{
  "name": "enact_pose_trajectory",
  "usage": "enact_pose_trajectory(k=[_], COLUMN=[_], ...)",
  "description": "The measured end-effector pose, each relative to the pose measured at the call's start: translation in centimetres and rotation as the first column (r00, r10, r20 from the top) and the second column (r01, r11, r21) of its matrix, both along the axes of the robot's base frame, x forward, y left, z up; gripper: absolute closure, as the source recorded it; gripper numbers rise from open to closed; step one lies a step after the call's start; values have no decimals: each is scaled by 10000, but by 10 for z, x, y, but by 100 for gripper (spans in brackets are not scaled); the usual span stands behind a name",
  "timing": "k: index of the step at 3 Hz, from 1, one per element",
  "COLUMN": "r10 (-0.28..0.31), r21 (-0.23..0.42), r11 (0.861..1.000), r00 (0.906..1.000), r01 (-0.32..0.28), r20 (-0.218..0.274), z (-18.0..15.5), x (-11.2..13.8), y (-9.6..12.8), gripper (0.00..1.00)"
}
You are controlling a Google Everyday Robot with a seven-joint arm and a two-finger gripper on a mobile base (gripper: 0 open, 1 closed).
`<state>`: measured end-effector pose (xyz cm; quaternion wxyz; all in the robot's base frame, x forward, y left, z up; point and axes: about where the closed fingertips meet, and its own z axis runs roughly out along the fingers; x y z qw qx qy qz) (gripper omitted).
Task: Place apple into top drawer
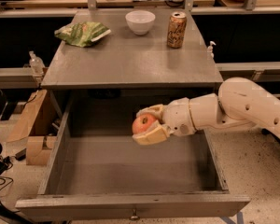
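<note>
My gripper is to set the apple down on the middle of the drawer's bottom (126, 155), in line with the brass knob. The apple now hangs high above the drawer's bottom, almost straight over that spot.
The red-orange apple (143, 123) sits between the cream fingers of my gripper (148, 123), which is shut on it. The white arm reaches in from the right. The apple hangs above the floor of the open top drawer (130, 164), near its back middle, just below the cabinet top's front edge. The drawer is wide, grey and pulled fully out, with a small brass knob (134, 214) on its front panel. Nothing lies inside the drawer.
On the grey cabinet top (130, 59) stand a green chip bag (82, 33) at the back left, a white bowl (140, 21) and a drink can (176, 30) at the back. Cardboard boxes (30, 125) stand on the floor at the left.
</note>
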<state>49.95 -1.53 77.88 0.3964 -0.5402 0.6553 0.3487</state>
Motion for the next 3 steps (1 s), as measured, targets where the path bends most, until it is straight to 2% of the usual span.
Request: enact_pose_trajectory(k=[1,2,3], r10=[66,176,178], r21=[-56,15,108], r11=[10000,9998,9998], r00=[9999,9993,9970], r01=[-67,-176,-170], r20=[-154,-321,-752], z=[-8,-19,-57], x=[-6,-1,10], y=[3,9,23], gripper=[100,100,100])
